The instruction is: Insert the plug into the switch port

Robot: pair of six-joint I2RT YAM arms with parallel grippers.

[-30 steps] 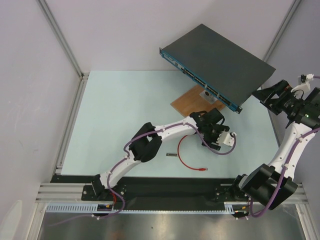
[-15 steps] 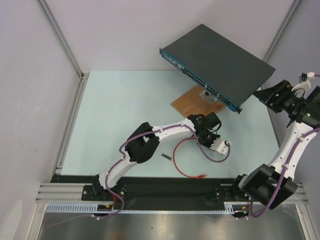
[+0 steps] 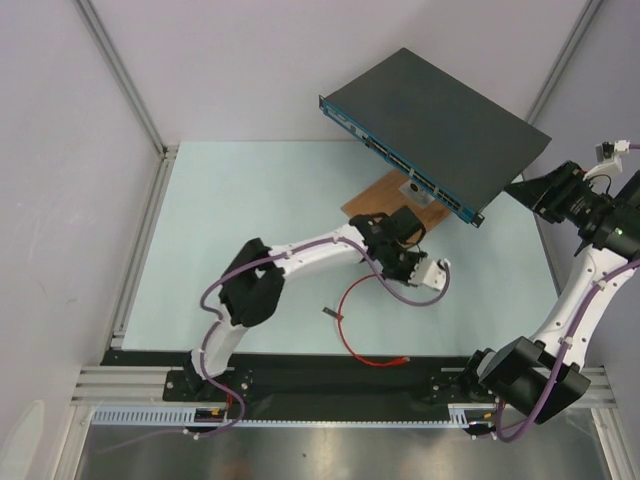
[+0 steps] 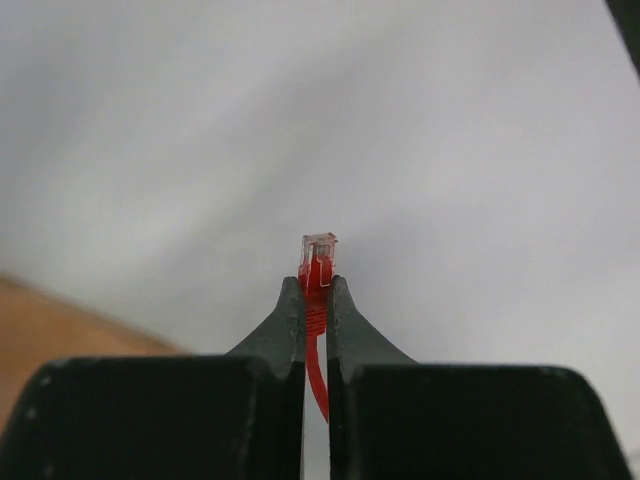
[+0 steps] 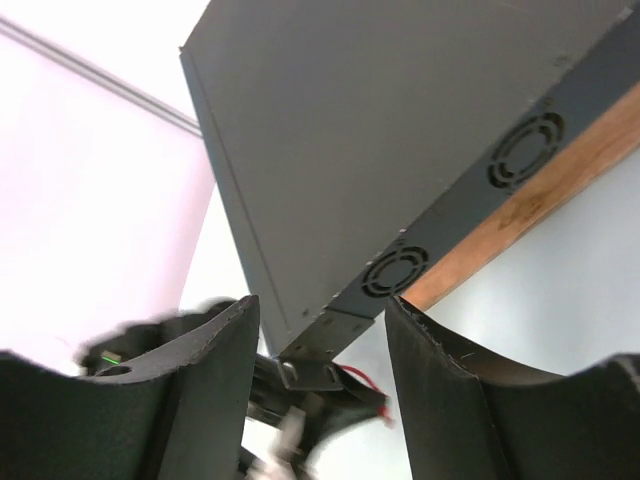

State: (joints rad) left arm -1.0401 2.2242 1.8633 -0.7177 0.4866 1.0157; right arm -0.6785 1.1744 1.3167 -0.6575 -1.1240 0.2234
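Observation:
Only the plug's clear tip sticks out past the left gripper, so the robot's right gripper should hold the plug's tip while the left gripper takes the plug's boot nearer the cable (image 4: 316,326).
My left gripper (image 4: 316,285) is shut on the plug (image 4: 318,262), whose clear tip sticks out past the fingertips while its red boot sits between them. The red cable (image 3: 346,330) trails down from that gripper (image 3: 398,232) to a loose end (image 3: 400,358) near the front edge. The dark-grey switch (image 3: 440,120) is held up above the wooden board (image 3: 385,200) on a post, its teal port face (image 3: 400,160) turned toward the left gripper. My right gripper (image 5: 320,305) stands open at the switch's right corner (image 5: 330,345), a finger on each side of the corner bracket.
A small grey metal piece (image 3: 330,313) lies on the mat beside the cable. Another metal piece (image 3: 410,187) sits on the board under the port face. Aluminium frame posts (image 3: 120,75) and white walls close in the workspace.
The left gripper shut on the plug and carried it up and back toward the switch, dragging the cable along. The right gripper's jaws narrowed beside the switch's corner.

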